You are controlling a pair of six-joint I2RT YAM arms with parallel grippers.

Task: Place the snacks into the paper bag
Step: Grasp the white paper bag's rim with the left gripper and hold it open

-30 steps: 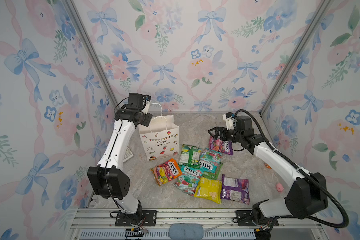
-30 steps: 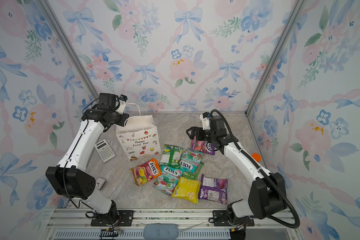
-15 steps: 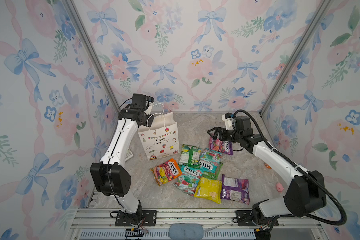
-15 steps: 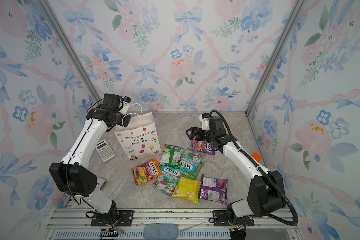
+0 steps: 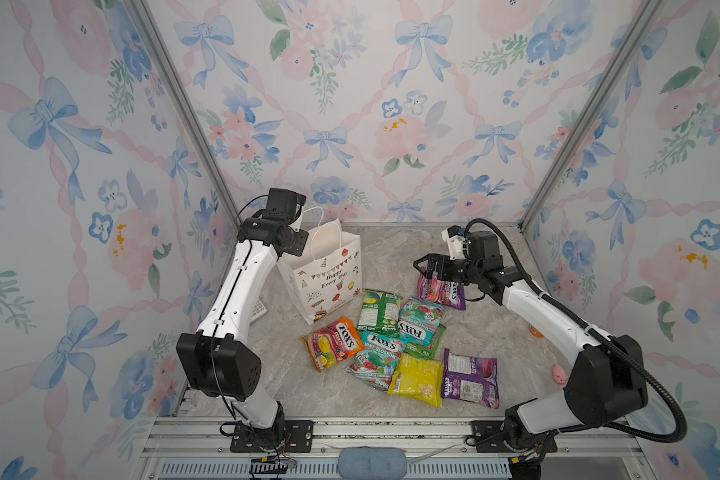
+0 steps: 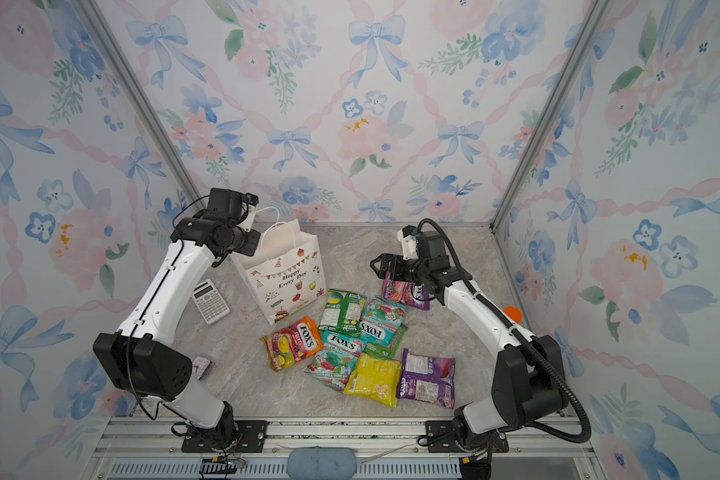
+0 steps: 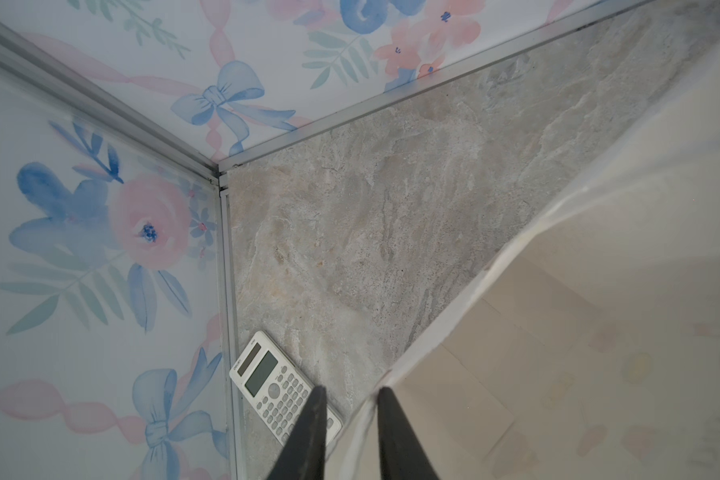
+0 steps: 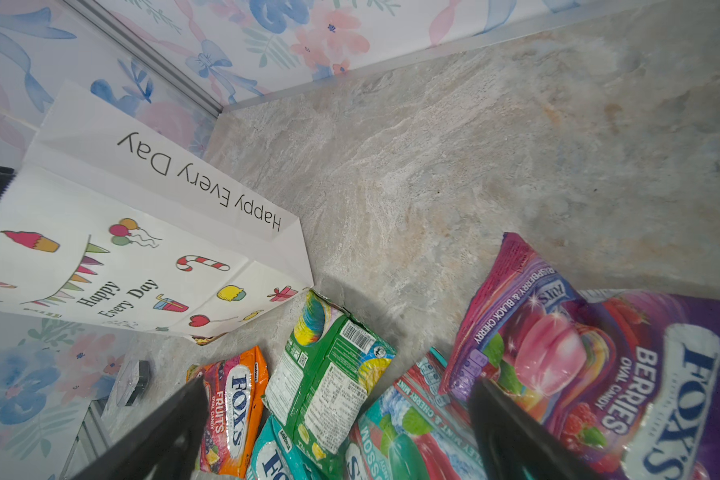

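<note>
The paper bag stands crooked with its broad printed side toward the snacks, so the left gripper will turn it square and pinch the bag's rim (image 7: pixel 456 316) before loading snacks.
The white paper bag (image 5: pixel 329 278) (image 6: pixel 285 274) stands upright and open at the back left. My left gripper (image 7: pixel 350 390) straddles its left rim (image 7: pixel 454 316), one finger inside the bag and one outside; the jaws are narrow with a gap still showing. In both top views its wrist hides the jaws. Several snacks lie in front of the bag: orange (image 5: pixel 333 343), green (image 5: pixel 379 307), two teal (image 5: pixel 418 322), yellow (image 5: pixel 418 378) and purple (image 5: pixel 470 378). My right gripper (image 5: pixel 422 268) (image 8: pixel 337 384) hangs wide open over another purple berries packet (image 5: pixel 443 293) (image 8: pixel 599 374), holding nothing.
A white calculator (image 6: pixel 211 301) (image 7: pixel 275 390) lies by the left wall behind my left arm. A small whitish object (image 6: pixel 202 365) sits front left. An orange cap (image 6: pixel 512 312) and a pink pig toy (image 5: pixel 560 374) are by the right wall. Flowered walls enclose three sides.
My left gripper has moved right onto the bag's rim and its jaws have narrowed around it. The right arm has barely moved and stays open.
</note>
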